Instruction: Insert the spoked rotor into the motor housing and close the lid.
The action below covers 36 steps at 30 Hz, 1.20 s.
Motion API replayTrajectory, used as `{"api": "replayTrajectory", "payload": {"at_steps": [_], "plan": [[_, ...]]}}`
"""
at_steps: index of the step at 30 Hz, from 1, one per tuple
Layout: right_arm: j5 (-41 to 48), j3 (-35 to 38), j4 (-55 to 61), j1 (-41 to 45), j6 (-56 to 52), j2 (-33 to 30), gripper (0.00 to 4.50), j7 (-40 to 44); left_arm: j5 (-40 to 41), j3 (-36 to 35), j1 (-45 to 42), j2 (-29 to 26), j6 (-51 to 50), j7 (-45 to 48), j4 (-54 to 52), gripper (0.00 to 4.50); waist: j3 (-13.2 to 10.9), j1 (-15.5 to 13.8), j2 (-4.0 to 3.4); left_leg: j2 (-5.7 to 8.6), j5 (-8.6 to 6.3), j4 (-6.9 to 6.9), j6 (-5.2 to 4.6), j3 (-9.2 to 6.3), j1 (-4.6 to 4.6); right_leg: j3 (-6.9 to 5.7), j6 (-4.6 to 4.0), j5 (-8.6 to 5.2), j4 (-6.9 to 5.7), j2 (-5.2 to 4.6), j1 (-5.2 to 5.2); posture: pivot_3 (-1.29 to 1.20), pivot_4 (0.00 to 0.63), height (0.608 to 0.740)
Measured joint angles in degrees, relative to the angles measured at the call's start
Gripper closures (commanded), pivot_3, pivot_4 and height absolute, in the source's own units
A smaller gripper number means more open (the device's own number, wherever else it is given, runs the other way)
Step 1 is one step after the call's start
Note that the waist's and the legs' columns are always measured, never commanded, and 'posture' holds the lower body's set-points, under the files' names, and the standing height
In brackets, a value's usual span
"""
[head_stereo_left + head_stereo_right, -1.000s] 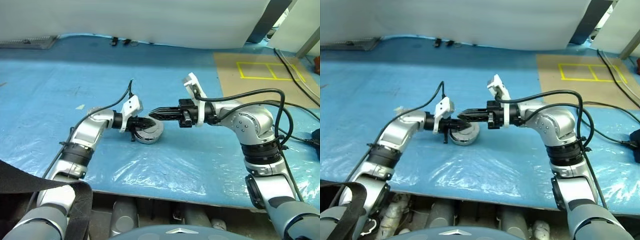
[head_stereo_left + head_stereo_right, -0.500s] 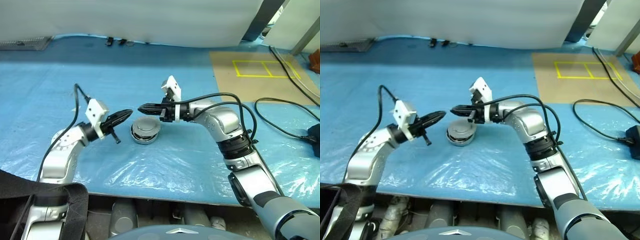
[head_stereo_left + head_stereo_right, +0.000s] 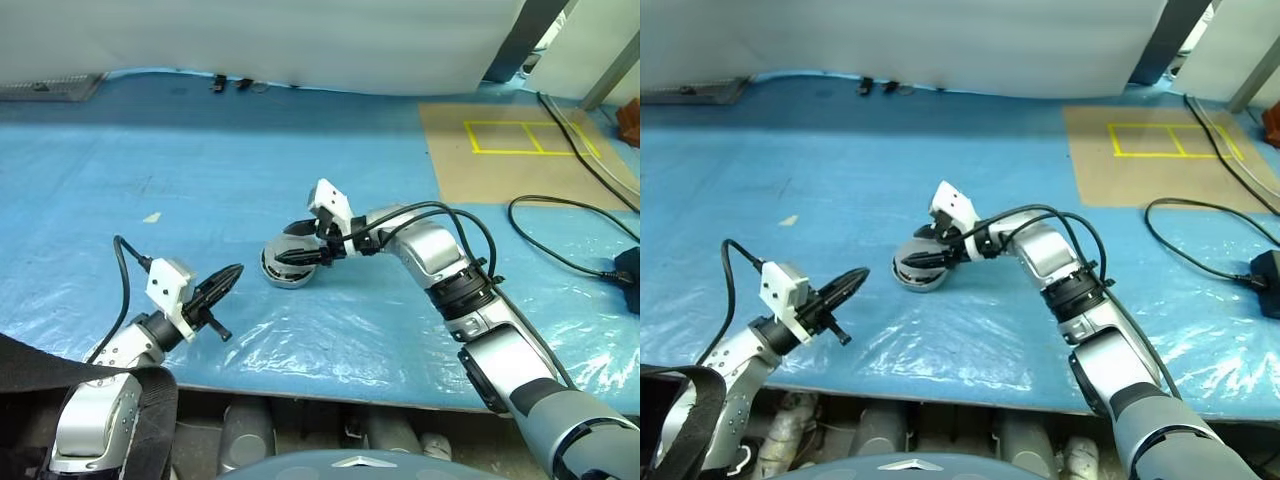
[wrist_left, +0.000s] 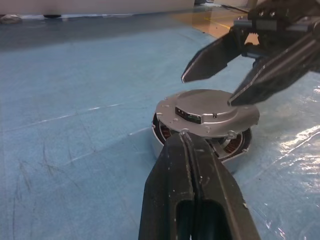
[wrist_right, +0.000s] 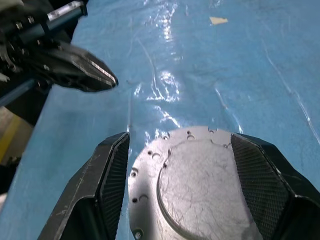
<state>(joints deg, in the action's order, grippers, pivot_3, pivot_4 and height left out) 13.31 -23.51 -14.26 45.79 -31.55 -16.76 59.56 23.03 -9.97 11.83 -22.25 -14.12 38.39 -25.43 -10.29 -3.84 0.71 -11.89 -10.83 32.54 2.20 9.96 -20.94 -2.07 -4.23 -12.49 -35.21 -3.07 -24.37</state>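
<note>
My right gripper needs to grip the lid's raised middle (image 5: 204,185) and seat it flush, because the lid sits crooked on the motor housing with copper windings showing under the lid's rim.
The motor housing (image 3: 286,277) stands mid-table on the blue sheet, and its copper windings (image 4: 228,148) show under the rim. The lid (image 4: 207,112) lies plain grey face up on top of the housing. My right gripper (image 3: 285,246) is open, one finger on each side of the lid (image 5: 200,185), with a gap between pads and rim. My left gripper (image 3: 226,284) is shut on nothing, level, a hand's width to the housing's near left, pointing at it. The spoked rotor is hidden.
A brown board with yellow tape squares (image 3: 500,140) lies at the back right. Black cables (image 3: 560,212) trail along the right side. A small white scrap (image 3: 150,216) sits on the sheet at the left. The table's front edge (image 3: 300,385) runs close below the arms.
My left gripper has drawn back and to the left, away from the housing, staying shut. My right gripper has sunk toward the lid and opened around it.
</note>
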Motion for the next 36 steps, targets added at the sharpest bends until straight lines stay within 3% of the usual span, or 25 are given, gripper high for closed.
{"api": "replayTrajectory", "payload": {"at_steps": [5,6,8,15,16,20,33,36], "plan": [[-3.0,-0.8,-3.7,0.1,2.8,0.9,1.13,0.3,0.0,-0.7,1.3,-0.1,0.7,-1.3,-0.1,4.50,0.0,0.3,0.00,0.00,0.00,-0.02,0.00,0.02,0.04,0.02,0.00,0.00,0.01,0.00,0.00,0.00,0.150,0.740],[-3.3,-0.8,-4.1,0.2,3.2,1.2,1.30,0.3,0.0,-0.7,1.6,-0.1,0.7,-1.4,-0.1,4.50,0.0,0.3,0.00,0.00,0.00,-0.02,-0.01,0.03,0.05,0.03,0.00,0.00,-0.01,0.01,0.00,0.00,0.150,0.740],[-3.8,-0.9,-4.8,0.3,3.7,2.1,1.72,0.4,0.0,-0.7,2.5,-0.1,0.7,-1.7,-0.2,4.50,0.0,0.6,0.00,0.00,-0.01,0.01,-0.01,0.03,0.07,0.05,0.00,0.00,-0.04,0.00,0.01,0.00,0.150,0.740],[-6.4,-2.0,-5.6,0.3,6.8,2.7,4.29,1.6,0.3,-0.8,3.0,-0.1,0.7,-2.3,-0.2,4.50,0.0,1.1,0.00,0.00,-0.05,0.05,-0.10,0.03,0.12,0.05,0.00,0.00,-0.09,0.00,0.06,0.00,0.150,0.740],[-6.7,-2.1,-5.6,0.3,6.9,2.7,4.49,1.6,0.3,-0.9,3.0,-0.1,0.7,-2.4,-0.2,4.50,0.0,1.1,0.00,0.00,-0.05,0.05,-0.10,0.03,0.13,0.05,-0.01,0.00,-0.10,0.00,0.06,0.00,0.150,0.740],[-6.9,-1.9,-5.6,0.3,7.2,2.6,4.49,2.0,0.4,-0.9,3.1,-0.2,0.7,-2.6,-0.3,4.50,0.0,1.3,0.00,0.00,-0.07,0.07,-0.13,0.03,0.13,0.06,-0.01,0.00,-0.12,0.00,0.06,0.00,0.150,0.740],[-8.5,-0.7,-7.9,2.2,7.8,1.8,0.12,1.3,-0.3,0.6,2.6,0.5,2.4,-4.3,-0.2,4.50,0.0,1.3,0.00,-0.01,-0.13,0.18,-0.24,0.03,0.14,0.08,-0.01,0.00,-0.25,0.00,0.05,0.00,0.150,0.740],[-9.3,-0.7,-8.7,2.2,7.8,2.2,0.12,1.3,-0.5,0.6,2.7,0.5,2.6,-4.5,-0.2,4.50,0.0,1.3,0.00,-0.01,-0.13,0.19,-0.24,0.03,0.14,0.08,-0.02,0.00,-0.26,0.00,0.05,0.00,0.150,0.740]]}}
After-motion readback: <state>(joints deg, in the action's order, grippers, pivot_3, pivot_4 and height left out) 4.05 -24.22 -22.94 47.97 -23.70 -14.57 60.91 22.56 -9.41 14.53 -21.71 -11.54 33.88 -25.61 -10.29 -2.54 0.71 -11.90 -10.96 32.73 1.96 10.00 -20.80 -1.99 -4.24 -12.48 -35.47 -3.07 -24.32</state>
